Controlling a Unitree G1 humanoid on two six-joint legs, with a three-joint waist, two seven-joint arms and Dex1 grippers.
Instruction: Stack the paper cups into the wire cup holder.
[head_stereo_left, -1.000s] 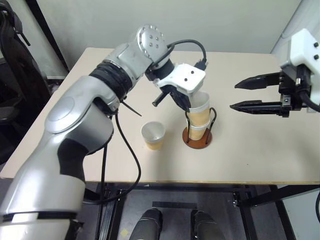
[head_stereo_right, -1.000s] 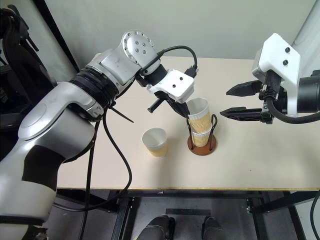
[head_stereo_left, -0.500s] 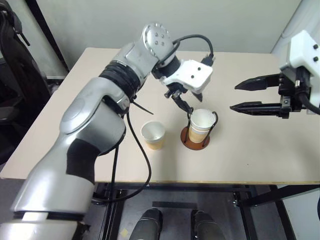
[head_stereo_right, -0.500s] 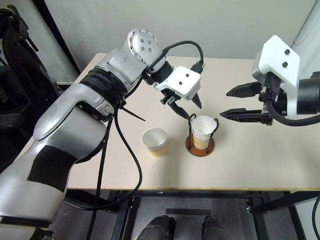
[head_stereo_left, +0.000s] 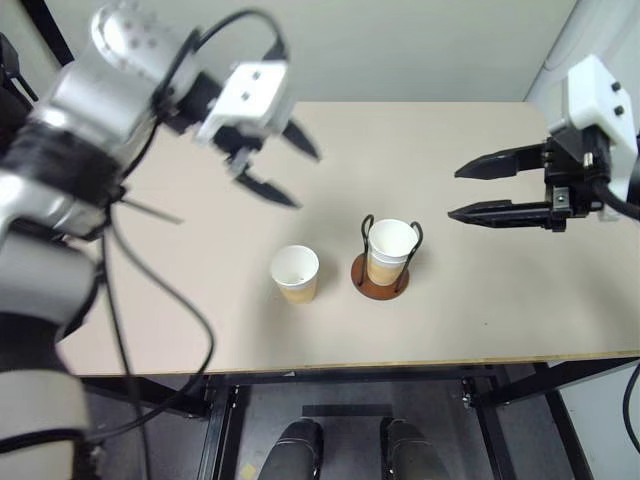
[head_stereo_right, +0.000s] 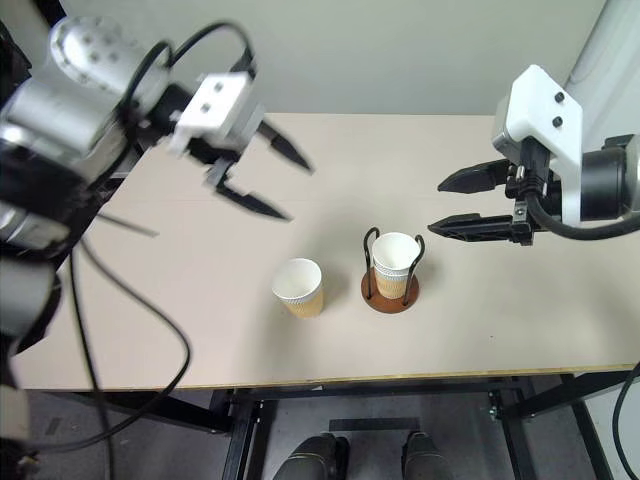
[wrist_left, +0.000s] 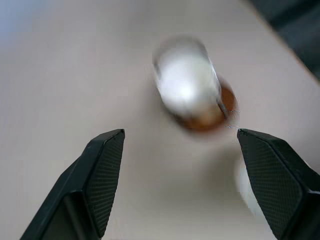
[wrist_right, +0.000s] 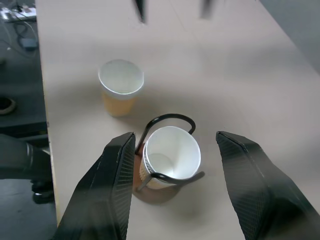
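Note:
Next, my left gripper needs to go to the loose paper cup and close on the cup's rim (head_stereo_left: 273, 269), on the side facing away from the wire cup holder.
The wire cup holder (head_stereo_left: 380, 284), a reddish-brown disc with two black wire loops, stands mid-table. A paper cup (head_stereo_left: 390, 245) sits upright inside it, held between the loops, and is also in the right wrist view (wrist_right: 171, 153). Another paper cup (head_stereo_left: 294, 272) stands upright on the table just left of the holder, apart from it. My left gripper (head_stereo_left: 303, 180) hangs open and empty in the air, up and to the left of both cups. My right gripper (head_stereo_left: 455, 193) is open and empty, hovering to the right of the holder with its fingers pointing toward it.
The beige table (head_stereo_left: 500, 300) has its front edge close below the cups and a wall behind it. A black frame stands off the table's left side. Bare tabletop lies to the right and behind the holder.
My left gripper opened and let go of the cup, which dropped down into the holder. The gripper then swung away up and to the left. The right gripper stayed where it was.

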